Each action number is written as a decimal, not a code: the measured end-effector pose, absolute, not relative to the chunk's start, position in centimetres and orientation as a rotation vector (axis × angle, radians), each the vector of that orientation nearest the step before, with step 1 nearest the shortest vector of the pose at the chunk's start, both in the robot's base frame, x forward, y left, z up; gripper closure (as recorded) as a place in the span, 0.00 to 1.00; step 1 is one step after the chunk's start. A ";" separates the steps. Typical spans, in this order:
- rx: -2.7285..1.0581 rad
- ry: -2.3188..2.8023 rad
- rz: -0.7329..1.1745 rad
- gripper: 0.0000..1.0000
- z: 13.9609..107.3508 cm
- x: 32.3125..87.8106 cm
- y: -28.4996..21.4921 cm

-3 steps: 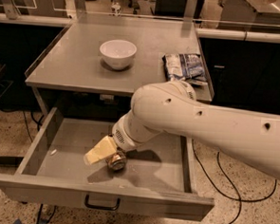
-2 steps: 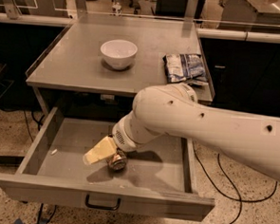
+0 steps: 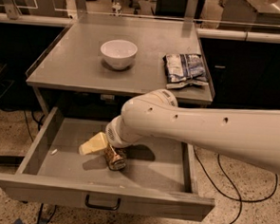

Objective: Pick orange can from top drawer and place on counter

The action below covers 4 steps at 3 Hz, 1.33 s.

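Next, my gripper grabs the orange can's body (image 3: 112, 154), just behind the can's silver end that points toward the front of the drawer.
The orange can (image 3: 115, 158) is in the open top drawer (image 3: 101, 197), near the middle of its floor, with its silver end towards the front. My gripper (image 3: 100, 146) reaches down into the drawer at the can, its pale tip sticking out to the can's left. The white arm (image 3: 200, 132) comes in from the right and hides the wrist and the can's upper part. The can rests on the drawer floor. The counter (image 3: 76, 72) stands behind and above the drawer.
A white bowl (image 3: 118, 53) sits on the counter's left middle. A crinkled blue-white snack bag (image 3: 185, 69) lies at its right edge. A small white scrap (image 3: 54, 151) lies on the drawer floor at left. Black cables (image 3: 230, 195) trail on the speckled floor at right.
The arm and gripper have shifted slightly to the left and down. The can stays at about the same spot in the drawer.
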<state>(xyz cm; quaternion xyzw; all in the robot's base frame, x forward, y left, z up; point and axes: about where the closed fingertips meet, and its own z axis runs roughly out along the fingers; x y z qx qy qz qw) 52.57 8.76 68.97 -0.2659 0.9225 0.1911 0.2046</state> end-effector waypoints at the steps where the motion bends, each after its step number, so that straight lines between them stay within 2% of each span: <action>1: -0.686 2.598 0.523 0.00 67.5 54.1 9.0; 4: -0.585 2.705 0.517 0.00 61.2 55.8 8.8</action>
